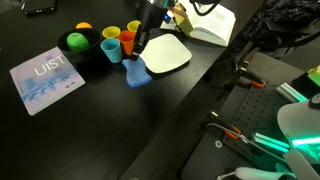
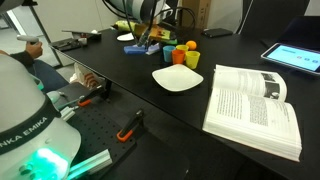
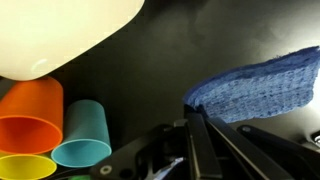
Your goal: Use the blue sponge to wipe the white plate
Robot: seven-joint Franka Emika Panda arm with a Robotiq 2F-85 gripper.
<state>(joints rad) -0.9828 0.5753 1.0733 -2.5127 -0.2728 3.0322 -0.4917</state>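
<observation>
I need to let the blue sponge, now tilted up at its pinched corner, go on the bare black table [image 1: 139, 88] near the white plate, where it sits clear of the cups.
The blue sponge [image 3: 255, 85] lies to the right in the wrist view, and its near edge meets my fingertips. My gripper [image 3: 195, 118] is shut, with both fingers pressed together on that edge. In both exterior views the gripper [image 1: 136, 60] [image 2: 143, 40] comes down onto the sponge [image 1: 137, 76] [image 2: 135, 47], which tilts up at the pinched corner while its lower part rests on the black table. The white plate [image 1: 166, 54] [image 2: 178, 78] [image 3: 60, 30] sits just beside the sponge. The sponge does not touch the plate.
Orange [image 3: 30, 110], teal [image 3: 85, 135] and yellow [image 3: 25, 168] cups stand close to the gripper. A dark bowl with a green ball [image 1: 77, 42] and a pale blue booklet [image 1: 45, 80] lie further along. An open book [image 2: 255, 105] and a tablet [image 2: 297, 57] lie beyond the plate.
</observation>
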